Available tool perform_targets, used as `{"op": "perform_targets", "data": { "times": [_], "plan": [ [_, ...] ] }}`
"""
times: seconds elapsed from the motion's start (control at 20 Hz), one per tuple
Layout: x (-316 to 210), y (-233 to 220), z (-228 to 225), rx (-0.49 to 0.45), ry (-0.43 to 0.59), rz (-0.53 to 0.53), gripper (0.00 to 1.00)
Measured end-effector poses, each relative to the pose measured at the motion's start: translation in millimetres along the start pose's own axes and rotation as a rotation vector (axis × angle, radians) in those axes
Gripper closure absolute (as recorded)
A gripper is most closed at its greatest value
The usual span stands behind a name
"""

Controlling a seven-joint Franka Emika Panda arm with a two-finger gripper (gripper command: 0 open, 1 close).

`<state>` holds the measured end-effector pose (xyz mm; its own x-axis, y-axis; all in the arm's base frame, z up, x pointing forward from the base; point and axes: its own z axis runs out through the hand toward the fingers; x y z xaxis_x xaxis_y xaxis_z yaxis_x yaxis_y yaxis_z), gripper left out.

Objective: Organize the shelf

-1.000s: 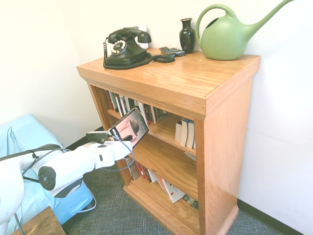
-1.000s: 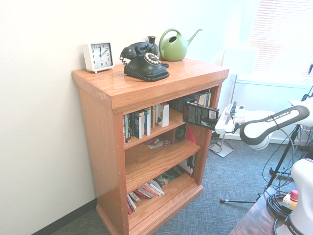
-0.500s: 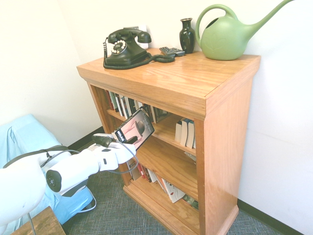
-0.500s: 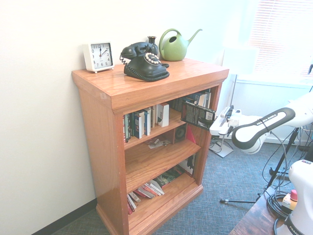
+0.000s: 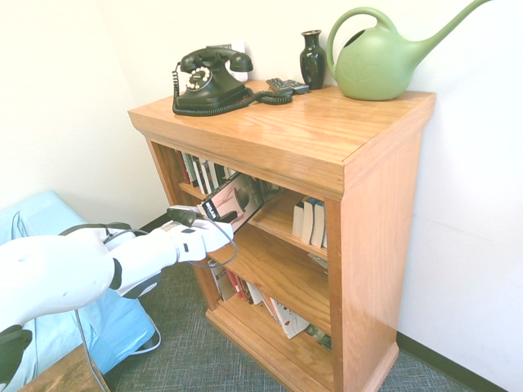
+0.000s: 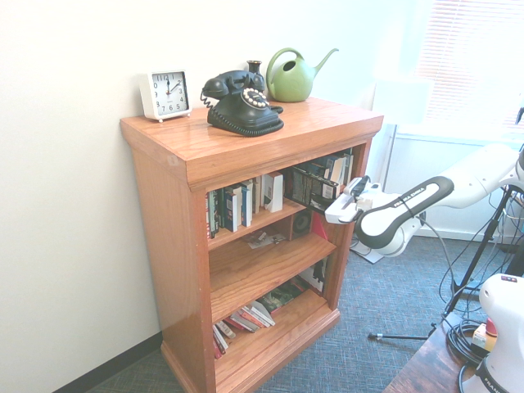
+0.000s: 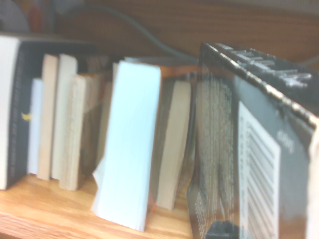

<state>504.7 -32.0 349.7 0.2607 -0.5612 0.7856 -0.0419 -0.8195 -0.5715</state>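
Observation:
Next, my gripper releases the black paperback book on the top level (image 5: 252, 204) (image 7: 192, 206), against the end of the standing row.
The shelf (image 5: 327, 139) is a waist-high oak bookcase with three open tiers, also seen from its other side as the shelf (image 6: 246, 151). My gripper (image 5: 219, 219) is shut on a black paperback book (image 5: 235, 198) and holds it tilted at the front of the top tier. In the second exterior view the book (image 6: 311, 187) sits just inside that tier's opening, with the gripper (image 6: 336, 209) to the right of it. The wrist view shows the book (image 7: 254, 149) close up, beside a row of standing books (image 7: 99, 134) on the oak board.
On the shelf's top stand a black telephone (image 5: 208, 77), a dark vase (image 5: 312, 57), a green watering can (image 5: 376, 65) and a white clock (image 6: 165, 94). Leaning books (image 5: 270, 310) fill the bottom tier. A blue-covered seat (image 5: 49, 237) stands behind the arm.
The arm has reached toward the shelf, carrying the black book from in front of the top tier into its opening. The grip has not changed.

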Motion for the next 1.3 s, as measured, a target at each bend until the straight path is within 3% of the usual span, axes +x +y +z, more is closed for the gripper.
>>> {"op": "perform_targets", "data": {
  "times": [0.7, 1.3],
  "plan": [
    [1.6, -16.5, 62.4, -0.045, -0.018, 0.108, 1.00],
    [0.3, -24.2, 112.9, -0.071, -0.011, 0.123, 1.00]
  ]
}}
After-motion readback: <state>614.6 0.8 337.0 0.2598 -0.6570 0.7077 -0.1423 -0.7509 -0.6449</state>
